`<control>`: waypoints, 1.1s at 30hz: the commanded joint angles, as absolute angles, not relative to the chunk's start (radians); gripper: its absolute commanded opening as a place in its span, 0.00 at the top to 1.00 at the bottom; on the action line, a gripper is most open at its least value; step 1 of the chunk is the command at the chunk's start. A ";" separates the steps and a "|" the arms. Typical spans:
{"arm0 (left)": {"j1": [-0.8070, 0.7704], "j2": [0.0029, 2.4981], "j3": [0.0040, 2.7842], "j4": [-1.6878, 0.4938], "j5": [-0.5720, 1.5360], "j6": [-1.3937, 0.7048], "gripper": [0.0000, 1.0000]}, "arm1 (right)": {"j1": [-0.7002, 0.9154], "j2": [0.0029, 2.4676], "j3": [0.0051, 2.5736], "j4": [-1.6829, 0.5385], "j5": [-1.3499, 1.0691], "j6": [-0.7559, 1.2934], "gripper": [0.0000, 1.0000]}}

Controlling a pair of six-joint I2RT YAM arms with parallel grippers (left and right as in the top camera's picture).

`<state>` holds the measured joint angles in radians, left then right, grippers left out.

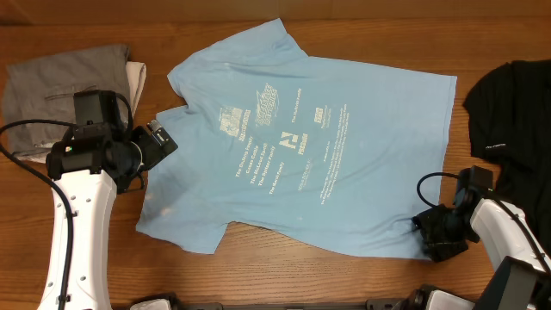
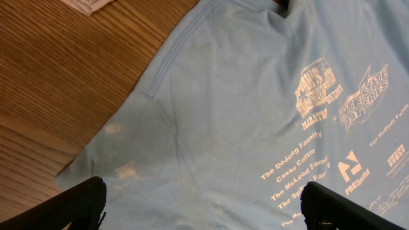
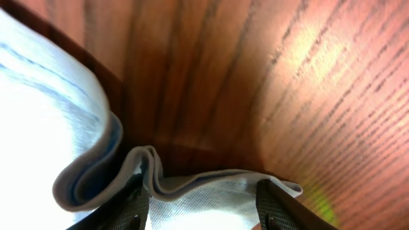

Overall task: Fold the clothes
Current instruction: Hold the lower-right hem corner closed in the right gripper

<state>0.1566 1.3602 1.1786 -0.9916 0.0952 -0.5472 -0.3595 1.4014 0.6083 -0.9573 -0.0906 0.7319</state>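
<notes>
My right gripper's open fingers have the T-shirt's loose, rumpled hem lying across them, so they should pinch the hem's near corner (image 1: 420, 254) before I fold the sleeve.
The light blue T-shirt (image 1: 362, 198) lies spread flat on the wooden table, white printed text and logos facing up. My left gripper (image 1: 160, 141) is open and hovers over the shirt's left side; in the left wrist view its fingers (image 2: 204, 191) straddle bare cloth (image 2: 211, 115) left of the print. My right gripper (image 1: 435, 234) is low at the shirt's near right corner. In the right wrist view its fingers (image 3: 201, 201) stand apart with the rumpled hem (image 3: 211, 191) lying between them; the cloth (image 3: 38, 96) is folded over at the edge.
A folded grey garment (image 1: 60, 86) with a white cloth (image 1: 137, 79) under it lies at the back left. A black garment (image 1: 516, 112) lies at the right edge. Bare wood (image 1: 86, 26) runs along the back.
</notes>
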 commanded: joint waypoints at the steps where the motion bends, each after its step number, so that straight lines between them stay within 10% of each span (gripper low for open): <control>1: 0.150 1.366 1.180 -0.991 0.102 -0.538 0.00 | -0.362 1.416 0.593 -0.968 -0.094 0.733 0.42; 11: 0.150 1.366 1.180 -0.991 0.102 -0.538 0.00 | -0.362 1.416 0.593 -0.975 -0.095 0.727 0.78; 27: 0.150 1.366 1.180 -0.991 0.102 -0.538 0.00 | -0.362 1.416 0.593 -1.000 -0.117 0.677 0.52; 33: 0.150 1.366 1.180 -0.991 0.102 -0.538 0.00 | -0.362 1.416 0.593 -0.996 -0.113 0.676 0.96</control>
